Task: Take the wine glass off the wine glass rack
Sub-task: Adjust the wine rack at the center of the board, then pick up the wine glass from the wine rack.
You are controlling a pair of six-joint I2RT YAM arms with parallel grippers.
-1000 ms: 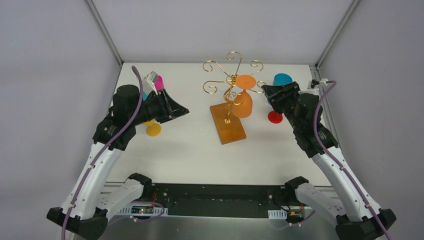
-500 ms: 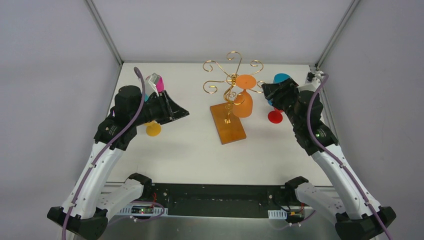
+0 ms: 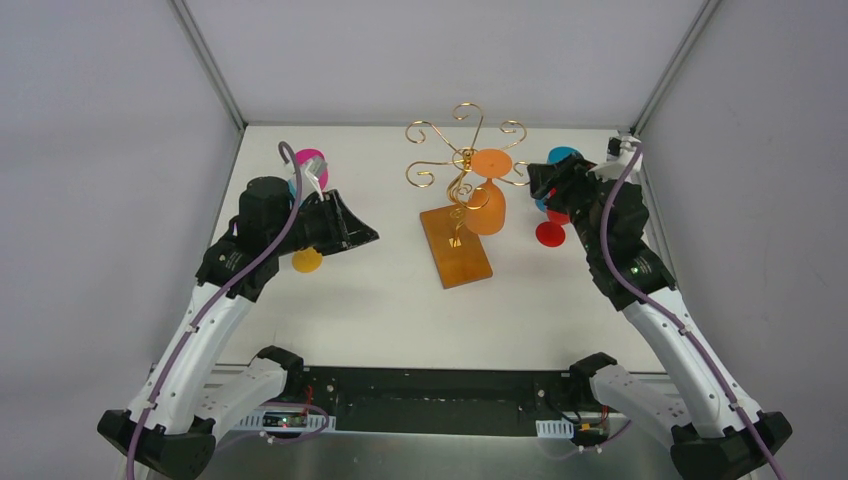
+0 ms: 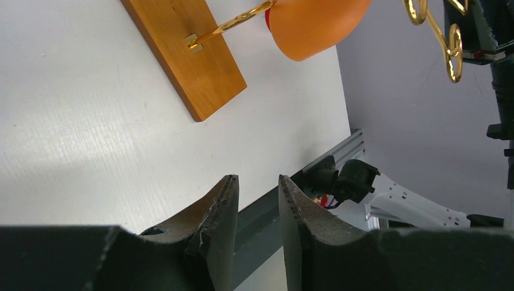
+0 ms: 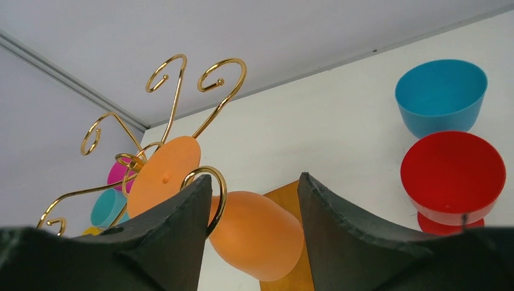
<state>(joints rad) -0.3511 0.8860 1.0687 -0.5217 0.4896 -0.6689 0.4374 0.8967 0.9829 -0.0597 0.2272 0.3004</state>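
The rack's gold curl is between my right gripper and the orange glass, so I need to swing around behind the curl and pinch the foot's rim (image 3: pixel 505 155).
The gold wire wine glass rack (image 3: pixel 462 165) stands on its brown wooden base (image 3: pixel 455 246) at the table's middle. An orange wine glass (image 3: pixel 487 205) hangs upside down from a scroll arm, its round foot (image 3: pixel 492 163) on top. In the right wrist view the orange glass (image 5: pixel 257 233) hangs between and beyond the fingers. My right gripper (image 3: pixel 535 187) is open, just right of the glass, apart from it; it also shows in the right wrist view (image 5: pixel 254 188). My left gripper (image 3: pixel 368 232) is open and empty, left of the base; in the left wrist view (image 4: pixel 257 182) it shows a narrow gap.
A red glass (image 3: pixel 549 233) and a blue glass (image 3: pixel 563 156) stand at the right, partly hidden by my right arm. A pink glass (image 3: pixel 310 163), a teal one and a yellow foot (image 3: pixel 306 260) are at the left behind my left arm. Walls enclose the table.
My right gripper has tilted, its fingertips edging slightly right, away from the orange glass. My left arm has shifted slightly, uncovering more of the pink glass.
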